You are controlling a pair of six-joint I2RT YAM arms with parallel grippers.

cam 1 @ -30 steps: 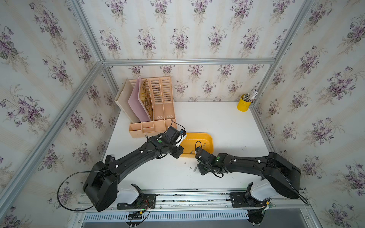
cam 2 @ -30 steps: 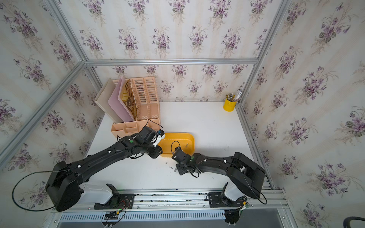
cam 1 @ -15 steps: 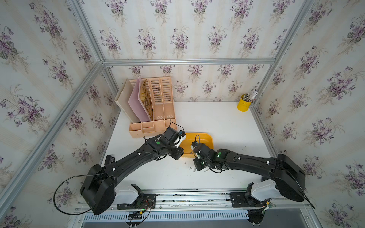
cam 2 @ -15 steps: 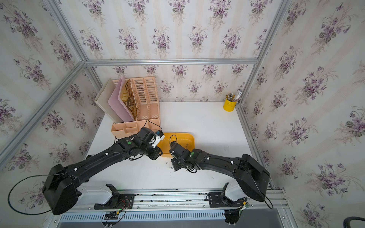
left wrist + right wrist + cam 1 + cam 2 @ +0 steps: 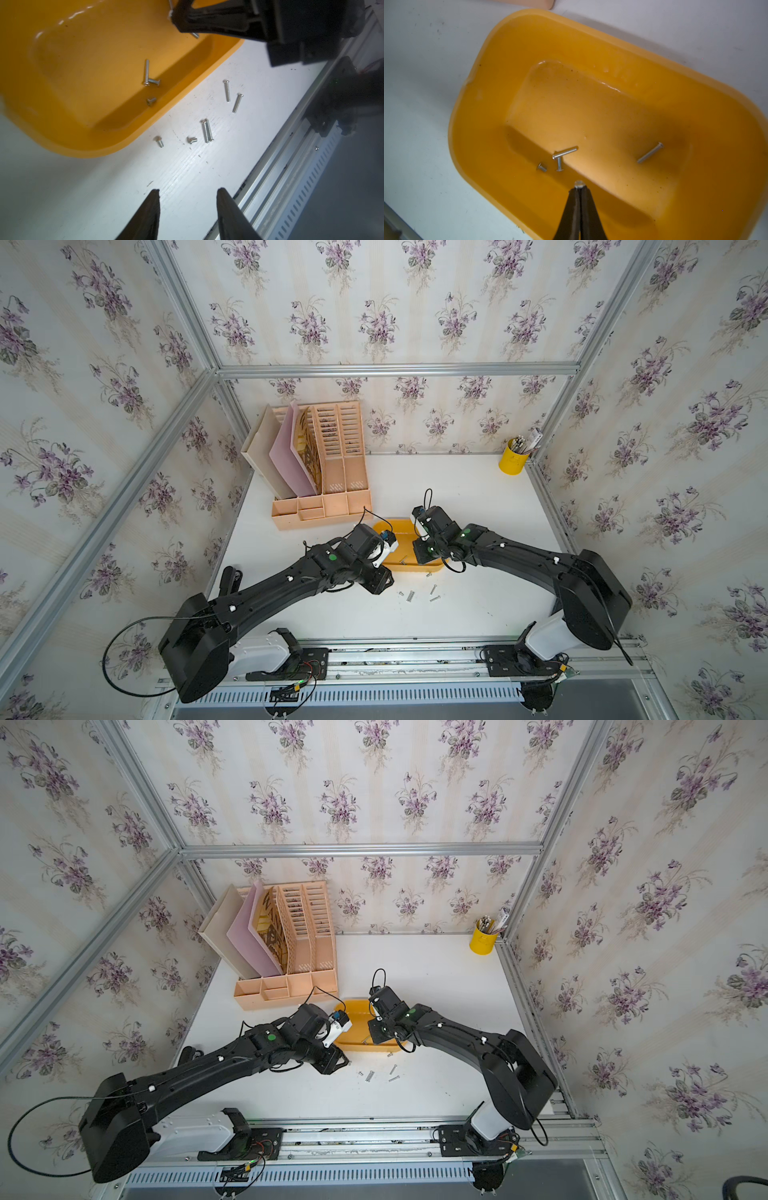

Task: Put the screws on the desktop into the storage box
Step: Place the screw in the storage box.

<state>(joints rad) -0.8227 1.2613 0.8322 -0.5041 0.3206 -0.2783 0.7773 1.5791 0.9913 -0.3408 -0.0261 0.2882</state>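
I need to close my left gripper on the body of the paired long screw point(image 5: 410, 596) point(image 5: 205, 132) that has its head pointing toward the storage box, beside a short screw.
The yellow-orange storage box point(image 5: 399, 531) point(image 5: 353, 1011) sits mid-desktop between both arms. My right gripper point(image 5: 579, 187) point(image 5: 422, 549) hangs over the box's near side, shut on a small silver screw point(image 5: 579, 183) whose head shows at the tips. Several screws lie inside the box point(image 5: 564, 152) point(image 5: 146, 71). Several more screws point(image 5: 207, 131) point(image 5: 411, 595) point(image 5: 369, 1076) lie on the white desktop point(image 5: 478, 605) just in front of the box. My left gripper point(image 5: 188, 192) point(image 5: 378, 578) is open and empty, high above the desktop beside the box's left front corner.
A peach slatted file organizer point(image 5: 328, 472) stands at the back left, close behind the box. A yellow pen cup point(image 5: 513, 458) sits in the back right corner. An aluminium rail point(image 5: 276, 162) runs along the front edge, close to the loose screws.
My right gripper has lifted from the desktop in front of the box and moved back over the box, shut. The left arm has barely moved.
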